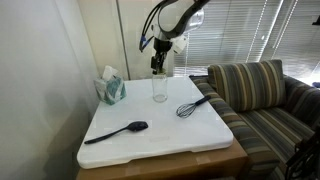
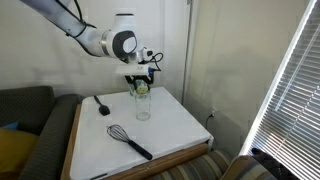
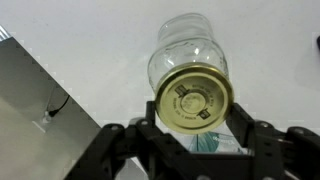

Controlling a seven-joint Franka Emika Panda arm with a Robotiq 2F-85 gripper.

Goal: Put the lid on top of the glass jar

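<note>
The robot's gripper should release the gold lid on the rim of the clear glass jar [image 1: 166,78] [image 3: 190,74], between the tissue box and the whisk.
A gold round lid [image 3: 193,98] sits pinched between the two black fingers of my gripper [image 3: 194,112], which is shut on it. In the wrist view the clear glass jar [image 3: 187,48] shows just beyond the lid, with its mouth partly covered by it. In both exterior views the gripper [image 1: 158,64] [image 2: 142,80] hangs straight above the upright jar [image 1: 160,90] [image 2: 143,106], which stands near the middle back of the white table top [image 1: 160,135]. The lid [image 2: 141,87] is close over the jar's mouth; whether it touches the rim I cannot tell.
A teal tissue box [image 1: 110,88] stands beside the jar. A black spatula [image 1: 118,131] lies toward the front of the table and a black whisk [image 1: 192,106] lies on the couch side. A striped couch [image 1: 262,95] adjoins the table.
</note>
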